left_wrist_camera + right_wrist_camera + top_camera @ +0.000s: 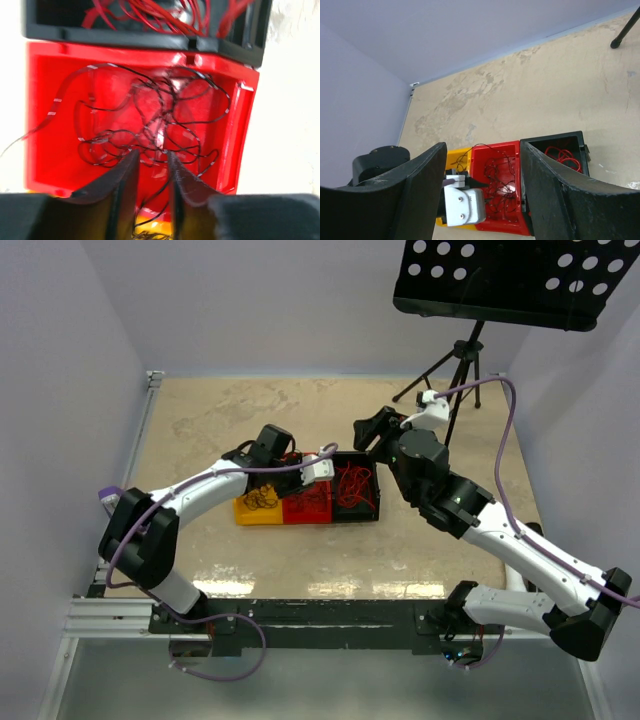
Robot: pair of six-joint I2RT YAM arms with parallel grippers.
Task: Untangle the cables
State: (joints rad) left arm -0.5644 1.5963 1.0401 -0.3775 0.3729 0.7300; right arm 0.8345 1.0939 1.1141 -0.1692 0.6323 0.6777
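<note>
The robot's right gripper will next close its fingers on the way and go down to the black-brown wires in the red bin (303, 494) (492, 194) with them shut, on the side toward the yellow bin.
Three bins stand in a row: yellow (250, 512), red (308, 508) and black (372, 502). Thin black-brown wires (150, 115) lie tangled in the red bin (45, 150). Thin red wires (160, 15) fill the black bin (125, 36). A dark curly bundle (262, 497) sits in the yellow bin. My left gripper (152, 152) hangs low over the red bin's near edge, jaws a narrow gap apart, with one black strand (155, 195) running through the gap, not visibly pinched. My right gripper (482, 145) is part open and empty, high above the bins (368, 428).
A black music stand (510, 280) on a tripod (455, 365) stands at the back right, close behind my right arm. White walls close in the table on the left, back and right. A metal rail (150, 420) runs along the left edge.
</note>
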